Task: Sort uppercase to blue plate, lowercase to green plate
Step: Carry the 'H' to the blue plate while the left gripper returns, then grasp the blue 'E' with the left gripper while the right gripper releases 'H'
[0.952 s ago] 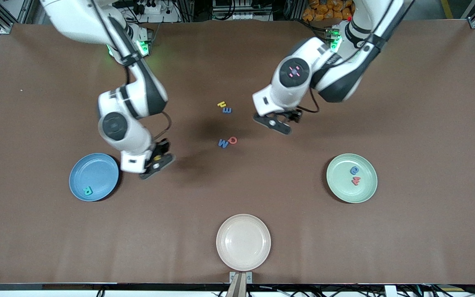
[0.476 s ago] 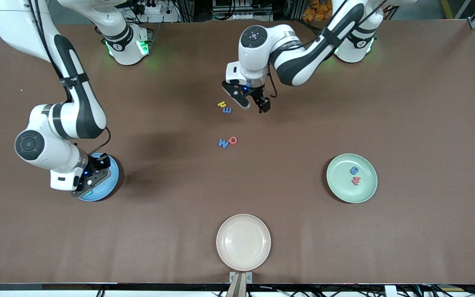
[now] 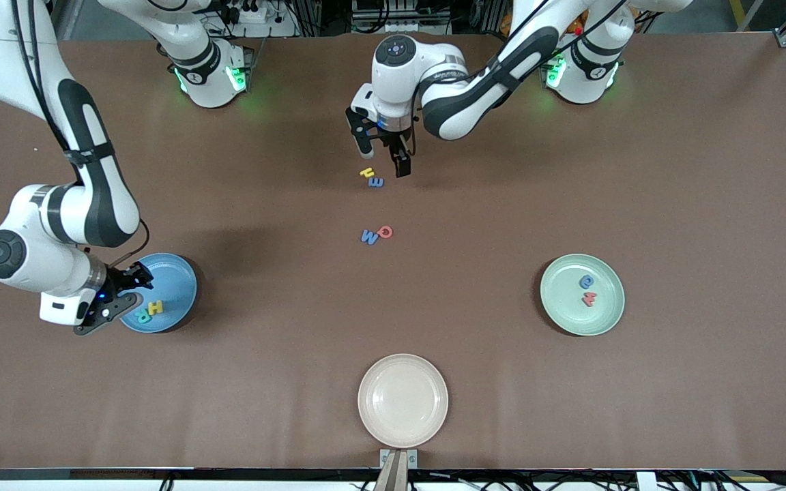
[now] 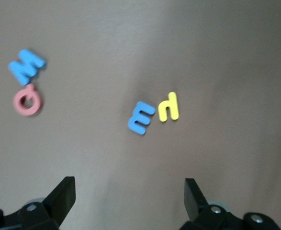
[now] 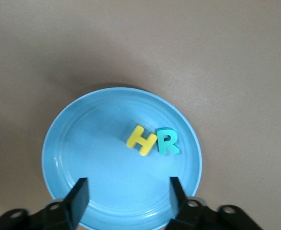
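Observation:
The blue m (image 3: pixel 380 183) (image 4: pixel 137 127) beside the yellow letter should be gripped next by my left gripper, with one finger on its back and the other on the tips of its legs.
The blue plate (image 3: pixel 168 279) lies toward the right arm's end of the table and holds the yellow H (image 3: pixel 155 307) and teal R (image 3: pixel 141 316). My right gripper (image 3: pixel 122 297) hangs open and empty over the plate's rim. The right wrist view shows the plate (image 5: pixel 92 143), H (image 5: pixel 141 140), R (image 5: pixel 167 141) and the gripper (image 5: pixel 128 199). My left gripper (image 3: pixel 384 158) is open and empty over the table, beside the yellow u/n (image 3: pixel 366 172) and blue m (image 3: pixel 376 182). The blue W/M (image 3: pixel 369 236) and red O (image 3: pixel 385 232) lie nearer the camera. The green plate (image 3: pixel 563 307) holds the blue a/e (image 3: pixel 587 280) and red w (image 3: pixel 589 298).
A cream plate (image 3: pixel 402 400) sits near the table's front edge at mid-table. The left wrist view shows the gripper (image 4: pixel 128 201), blue m (image 4: pixel 141 118), yellow u/n (image 4: pixel 169 107), blue W/M (image 4: pixel 26 65) and red O (image 4: pixel 28 101) on bare brown table.
My right gripper carried the yellow H to the blue plate and let it go beside the R. My left gripper swung over to the yellow u/n and blue m.

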You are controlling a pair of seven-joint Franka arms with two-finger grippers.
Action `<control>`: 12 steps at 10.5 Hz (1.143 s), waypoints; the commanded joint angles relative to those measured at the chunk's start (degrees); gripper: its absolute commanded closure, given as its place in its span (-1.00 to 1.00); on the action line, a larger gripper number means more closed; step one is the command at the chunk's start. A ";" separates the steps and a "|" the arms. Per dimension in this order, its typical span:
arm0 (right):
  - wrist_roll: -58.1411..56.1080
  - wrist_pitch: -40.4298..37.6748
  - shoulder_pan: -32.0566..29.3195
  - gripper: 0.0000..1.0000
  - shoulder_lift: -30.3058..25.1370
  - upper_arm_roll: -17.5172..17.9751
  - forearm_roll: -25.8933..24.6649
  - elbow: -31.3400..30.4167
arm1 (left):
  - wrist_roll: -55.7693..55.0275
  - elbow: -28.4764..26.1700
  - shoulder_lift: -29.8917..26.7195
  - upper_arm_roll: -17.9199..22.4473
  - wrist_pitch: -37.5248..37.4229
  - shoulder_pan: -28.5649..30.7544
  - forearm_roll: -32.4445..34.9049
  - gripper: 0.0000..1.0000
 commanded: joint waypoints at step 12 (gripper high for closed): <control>0.66 6.65 -0.37 -1.00 4.31 1.39 0.12 1.12 | 16.92 10.03 11.18 5.90 0.26 -6.27 6.48 -0.49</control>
